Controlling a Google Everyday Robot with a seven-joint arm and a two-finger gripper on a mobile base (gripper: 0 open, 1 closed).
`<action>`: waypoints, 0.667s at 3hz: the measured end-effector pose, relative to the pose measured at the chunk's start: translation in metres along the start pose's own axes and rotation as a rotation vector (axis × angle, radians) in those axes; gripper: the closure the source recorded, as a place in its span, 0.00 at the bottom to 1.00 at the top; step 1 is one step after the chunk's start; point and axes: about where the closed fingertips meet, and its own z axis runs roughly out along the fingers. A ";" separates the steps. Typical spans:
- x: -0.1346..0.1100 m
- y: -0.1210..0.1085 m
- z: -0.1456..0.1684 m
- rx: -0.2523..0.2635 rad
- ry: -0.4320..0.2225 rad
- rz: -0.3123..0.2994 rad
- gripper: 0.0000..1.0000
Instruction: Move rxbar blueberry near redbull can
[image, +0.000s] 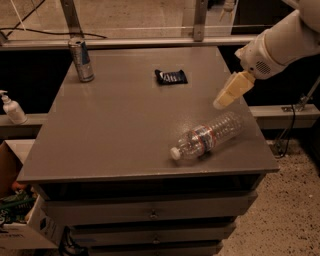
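Observation:
The rxbar blueberry's middle (172, 77), at the back of the grey table, is the next place my gripper should go to and close on.
The rxbar blueberry (171, 77), a small flat dark navy bar with pale lettering, lies at the back middle of the grey table (115, 130). The redbull can (81, 60) stands upright at the table's back left corner. My gripper (224, 99), with pale yellowish fingers, hangs over the right side of the table, to the right of the bar and a little nearer the front. It holds nothing that I can see.
A clear plastic water bottle (208, 136) lies on its side at the front right, just below the gripper. A white pump bottle (12, 108) stands on a ledge to the left. A cardboard box (15, 220) sits on the floor at the lower left. Drawers are under the tabletop.

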 end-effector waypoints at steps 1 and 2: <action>-0.014 -0.018 0.037 0.004 -0.050 0.060 0.00; -0.031 -0.028 0.068 0.000 -0.105 0.127 0.00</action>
